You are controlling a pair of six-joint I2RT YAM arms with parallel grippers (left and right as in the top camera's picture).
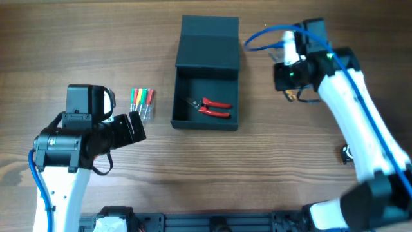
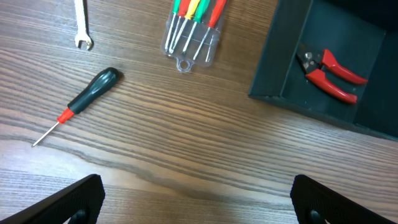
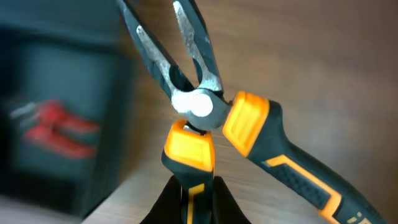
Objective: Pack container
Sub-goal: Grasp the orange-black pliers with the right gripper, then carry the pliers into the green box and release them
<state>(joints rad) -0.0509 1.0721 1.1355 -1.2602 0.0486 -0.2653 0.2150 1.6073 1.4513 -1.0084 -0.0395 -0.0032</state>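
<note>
I should release the yellow-and-black pliers from my right gripper on top of the red-handled cutters [image 1: 207,102] [image 3: 51,116] inside the container.
The dark teal-grey container [image 1: 206,122] stands open at the table's middle, its flap lid [image 1: 210,44] folded back. Red-handled cutters [image 1: 212,107] lie inside it; they also show in the left wrist view [image 2: 333,67]. My right gripper [image 3: 193,199] is shut on one handle of yellow-and-black pliers [image 3: 199,106], held above the table right of the container [image 3: 59,124]. My left gripper [image 2: 199,205] is open and empty over bare wood, left of the container [image 2: 292,68]. A small black screwdriver [image 2: 84,101] with a red collar lies ahead of it.
A clear pack of coloured screwdrivers [image 1: 142,102] lies left of the container, seen also in the left wrist view [image 2: 194,28]. A small wrench [image 2: 81,25] lies at the far left. A blue cable [image 1: 264,37] loops near the right wrist.
</note>
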